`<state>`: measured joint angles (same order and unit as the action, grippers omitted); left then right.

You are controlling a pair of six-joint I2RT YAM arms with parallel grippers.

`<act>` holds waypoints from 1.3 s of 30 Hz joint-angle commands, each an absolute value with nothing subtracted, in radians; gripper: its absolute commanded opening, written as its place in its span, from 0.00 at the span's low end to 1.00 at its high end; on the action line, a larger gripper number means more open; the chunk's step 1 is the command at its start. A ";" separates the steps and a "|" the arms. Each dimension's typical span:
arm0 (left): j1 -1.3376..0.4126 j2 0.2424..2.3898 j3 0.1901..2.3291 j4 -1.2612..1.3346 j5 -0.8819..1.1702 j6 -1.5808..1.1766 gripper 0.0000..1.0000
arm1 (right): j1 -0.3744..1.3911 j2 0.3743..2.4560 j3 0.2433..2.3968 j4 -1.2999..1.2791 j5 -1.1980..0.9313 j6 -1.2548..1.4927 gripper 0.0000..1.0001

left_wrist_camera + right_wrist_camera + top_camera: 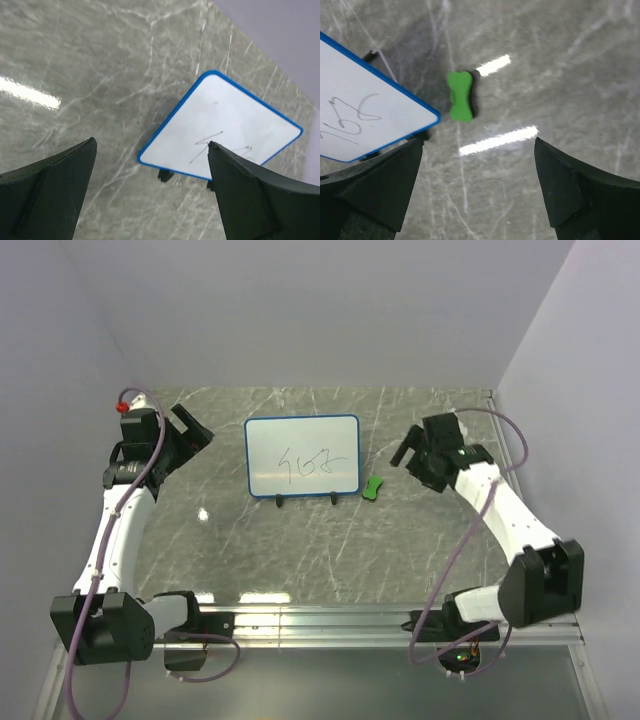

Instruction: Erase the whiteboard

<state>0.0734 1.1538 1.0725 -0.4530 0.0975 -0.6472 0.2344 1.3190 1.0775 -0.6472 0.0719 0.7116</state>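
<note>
Next, my right gripper moves to the narrow middle (pixel 372 489) (pixel 461 97) of the green eraser next to the whiteboard and closes on it there.
The whiteboard (pixel 301 456), white with a blue frame and two black feet, stands in the middle of the table with dark scribbles on it. It also shows in the left wrist view (pixel 220 127) and the right wrist view (pixel 365 110). A small green eraser (pixel 373 488) lies just right of the board, seen too in the right wrist view (pixel 460 96). My left gripper (pixel 190 426) is open and empty, left of the board. My right gripper (pixel 412 452) is open and empty, right of the eraser and above the table.
The grey marble table (pixel 320 550) is walled by white panels at the back and both sides. A metal rail (pixel 320 620) with the arm bases runs along the near edge.
</note>
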 commanded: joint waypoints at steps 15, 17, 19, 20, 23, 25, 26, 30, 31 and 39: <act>0.072 1.066 1.043 -0.523 0.156 -0.571 0.97 | 0.344 1.747 1.347 -0.752 0.089 0.767 0.94; 0.074 1.051 1.032 -0.514 0.158 -0.572 0.97 | 0.351 1.770 1.353 -0.739 0.069 0.773 0.93; 0.072 1.048 1.026 -0.512 0.156 -0.574 0.97 | 0.359 1.804 1.371 -0.738 0.063 0.775 0.93; 0.072 1.051 1.025 -0.514 0.158 -0.571 0.97 | 0.359 1.815 1.379 -0.738 0.061 0.775 0.93; 0.072 1.063 1.022 -0.520 0.150 -0.569 0.96 | 0.364 1.850 1.391 -0.735 0.054 0.776 0.92; 0.072 1.063 1.020 -0.515 0.150 -0.568 0.96 | 0.364 1.871 1.394 -0.736 0.055 0.776 0.91; 0.072 1.063 1.014 -0.509 0.149 -0.571 0.96 | 0.365 1.878 1.393 -0.730 0.052 0.776 0.91; 0.072 1.074 1.011 -0.495 0.147 -0.574 0.97 | 0.367 1.911 1.399 -0.723 0.064 0.769 0.88; 0.072 1.083 1.011 -0.489 0.149 -0.575 0.96 | 0.365 1.916 1.401 -0.721 0.067 0.761 0.88; 0.072 1.098 0.997 -0.433 0.190 -0.581 0.96 | 0.367 1.994 1.433 -0.716 0.075 0.735 0.74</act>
